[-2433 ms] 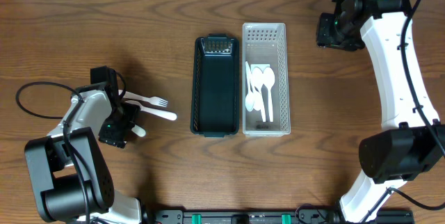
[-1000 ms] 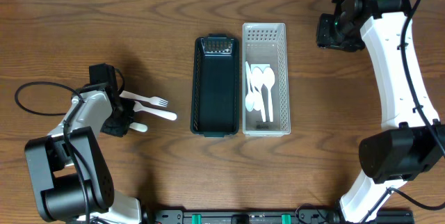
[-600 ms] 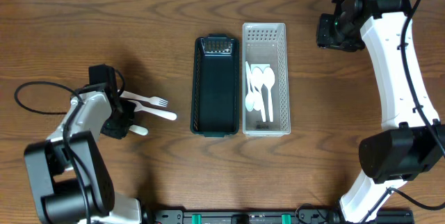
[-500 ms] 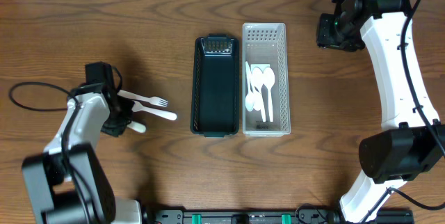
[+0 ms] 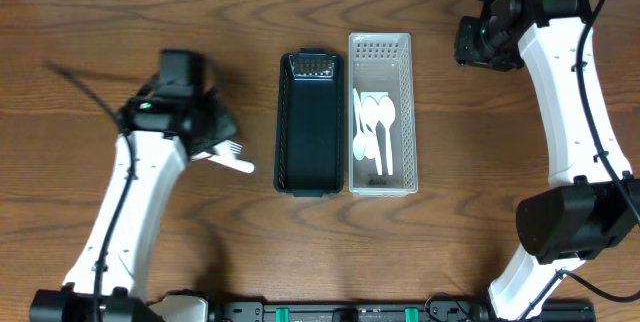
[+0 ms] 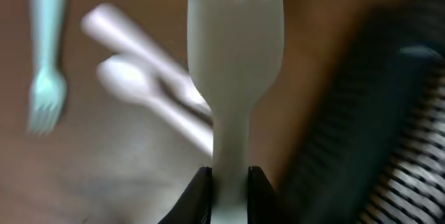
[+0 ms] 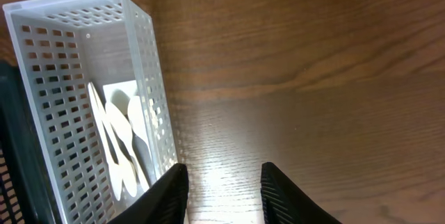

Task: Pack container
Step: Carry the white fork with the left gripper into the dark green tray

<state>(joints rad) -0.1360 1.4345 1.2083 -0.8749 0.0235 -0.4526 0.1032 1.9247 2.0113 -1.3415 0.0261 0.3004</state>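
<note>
Next, I put the white plastic fork down with my left gripper on the middle bottom of the empty dark green container (image 5: 304,140).
My left gripper (image 6: 229,172) is shut on the handle of a white plastic fork (image 6: 236,43), tines pointing away, held above the table. In the overhead view the left gripper (image 5: 218,129) hovers just left of the dark green container (image 5: 310,122), which shows nothing inside. Below it, another white fork (image 6: 45,92) and a white spoon (image 6: 132,85) lie on the wood, blurred. The white perforated container (image 5: 381,112) beside the green one holds several white spoons (image 5: 375,132). My right gripper (image 7: 222,182) is open over bare table, right of the white container (image 7: 76,78).
The two containers stand side by side at the table's middle. Loose white cutlery (image 5: 238,163) lies left of the green one, partly under my left arm. The right arm (image 5: 565,112) stretches along the right side. A black rail runs along the front edge.
My left arm has risen and swung up and right toward the green container, carrying a fork off the table. The right arm has stayed in place.
</note>
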